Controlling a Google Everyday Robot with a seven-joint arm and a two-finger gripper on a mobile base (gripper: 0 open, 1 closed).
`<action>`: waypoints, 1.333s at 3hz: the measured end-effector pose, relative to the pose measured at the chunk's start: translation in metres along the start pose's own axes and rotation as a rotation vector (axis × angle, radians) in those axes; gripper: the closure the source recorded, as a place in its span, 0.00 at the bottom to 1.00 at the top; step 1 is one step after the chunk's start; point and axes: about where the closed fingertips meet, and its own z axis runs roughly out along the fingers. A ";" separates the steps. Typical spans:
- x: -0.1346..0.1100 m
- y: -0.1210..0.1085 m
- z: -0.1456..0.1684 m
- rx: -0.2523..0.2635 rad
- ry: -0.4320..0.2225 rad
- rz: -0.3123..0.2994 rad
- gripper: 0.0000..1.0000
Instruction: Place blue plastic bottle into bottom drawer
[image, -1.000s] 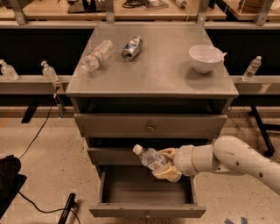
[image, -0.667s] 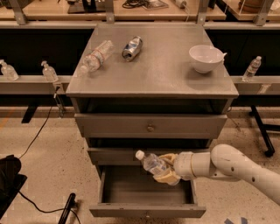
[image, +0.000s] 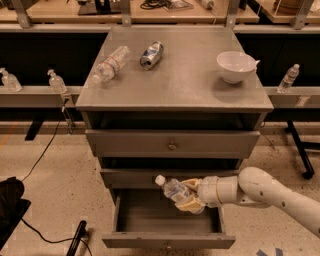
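The blue plastic bottle, now hanging well above the open drawer, will be let go by my gripper near the middle of the open bottom drawer's empty tray (image: 177, 210).
The blue plastic bottle (image: 173, 190), clear with a white cap, is held tilted with its cap pointing up-left. My gripper (image: 189, 197) is shut on it, reaching in from the right on a white arm. Bottle and gripper hang well above the open bottom drawer (image: 167, 236), over its right half. The drawer is pulled out and its tray looks empty. The two drawers above it are closed.
On the cabinet top (image: 185, 90) lie a clear bottle with a red-banded label (image: 109, 65), a crushed blue-silver can (image: 151, 54) and a white bowl (image: 236, 66). Small bottles stand on side ledges (image: 56, 81) (image: 289, 78). A black cable and bag lie on the floor at left (image: 10, 210).
The gripper with the bottle has moved slightly lower and a touch to the right, closer over the open bottom drawer. Nothing on the cabinet top has moved.
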 end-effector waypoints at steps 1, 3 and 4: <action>0.048 -0.012 0.011 0.030 0.014 -0.015 1.00; 0.144 -0.017 0.066 0.013 0.065 -0.089 1.00; 0.180 -0.017 0.105 -0.052 0.157 -0.139 1.00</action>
